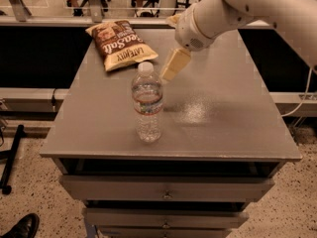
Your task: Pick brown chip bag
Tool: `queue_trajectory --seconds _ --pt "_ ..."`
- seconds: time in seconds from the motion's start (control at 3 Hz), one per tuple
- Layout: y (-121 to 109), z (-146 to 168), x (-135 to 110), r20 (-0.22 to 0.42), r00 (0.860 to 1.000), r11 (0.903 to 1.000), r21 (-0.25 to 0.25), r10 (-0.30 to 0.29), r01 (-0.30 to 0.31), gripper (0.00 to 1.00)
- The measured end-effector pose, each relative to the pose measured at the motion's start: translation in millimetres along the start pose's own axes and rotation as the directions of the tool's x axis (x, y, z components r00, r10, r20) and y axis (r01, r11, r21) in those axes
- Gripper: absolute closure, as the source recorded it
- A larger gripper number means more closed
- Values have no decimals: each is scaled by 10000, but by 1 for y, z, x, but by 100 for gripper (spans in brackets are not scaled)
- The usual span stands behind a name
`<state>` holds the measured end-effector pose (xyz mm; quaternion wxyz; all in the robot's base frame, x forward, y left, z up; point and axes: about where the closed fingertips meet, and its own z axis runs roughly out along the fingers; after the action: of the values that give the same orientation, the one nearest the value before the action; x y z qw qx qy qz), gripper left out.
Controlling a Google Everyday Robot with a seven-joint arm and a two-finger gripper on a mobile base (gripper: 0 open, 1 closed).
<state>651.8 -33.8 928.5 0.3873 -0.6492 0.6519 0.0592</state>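
Observation:
Next, my gripper will go to the brown chip bag's tan near end point(129, 54), the one closest to the water bottle, and close there.
The brown chip bag point(119, 43) lies flat at the far left of the grey table top point(218, 113), its dark panel with white "Sea Salt" lettering facing up and its tan edges showing. My gripper point(172, 67) hangs from the white arm point(237, 9) that comes in from the upper right. It is above the table, just right of the bag's near corner and just behind the top of the water bottle. It holds nothing that I can see.
A clear water bottle point(147, 104) with a white cap stands upright near the table's front middle. The table has drawers point(166, 190) below its front edge. A railing and chair legs stand behind it. A shoe point(22, 226) is on the floor at lower left.

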Motion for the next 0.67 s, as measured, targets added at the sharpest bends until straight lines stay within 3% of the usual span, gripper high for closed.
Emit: queue_trajectory --seconds 0.67 --pt "-54 54 -9 1190 9886 9889 1049 922 -1048 0"
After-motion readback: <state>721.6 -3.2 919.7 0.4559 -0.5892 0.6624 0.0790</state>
